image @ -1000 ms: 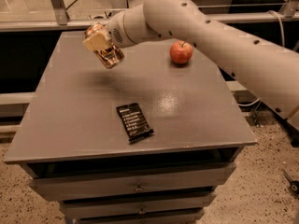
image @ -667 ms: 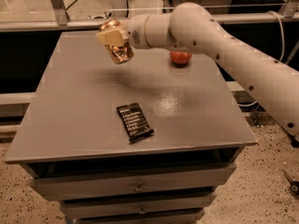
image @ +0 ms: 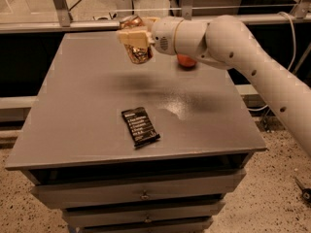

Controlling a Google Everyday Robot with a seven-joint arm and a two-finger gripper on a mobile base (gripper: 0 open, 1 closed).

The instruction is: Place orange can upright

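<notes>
The robot's gripper needs to release the orange can, now hanging clear above the table top, upright on the grey table (image: 170,96) between the black snack packet and the red apple.
My gripper (image: 134,38) is at the end of the white arm, above the far middle of the grey table (image: 77,110). It is shut on the orange can (image: 137,51), which has an orange-brown mottled label and a shiny end. The can hangs clear above the table top, roughly upright with a slight tilt, and throws a dark shadow on the surface below. The fingers (image: 131,37) cover the can's upper middle.
A red apple (image: 186,61) lies at the far right of the table, mostly hidden behind the arm. A black snack packet (image: 140,125) lies flat near the front middle. Drawers sit below the front edge. A metal rail runs behind the table.
The arm has carried the can to the right and slightly farther back, and it now covers most of the apple. The packet has not moved.
</notes>
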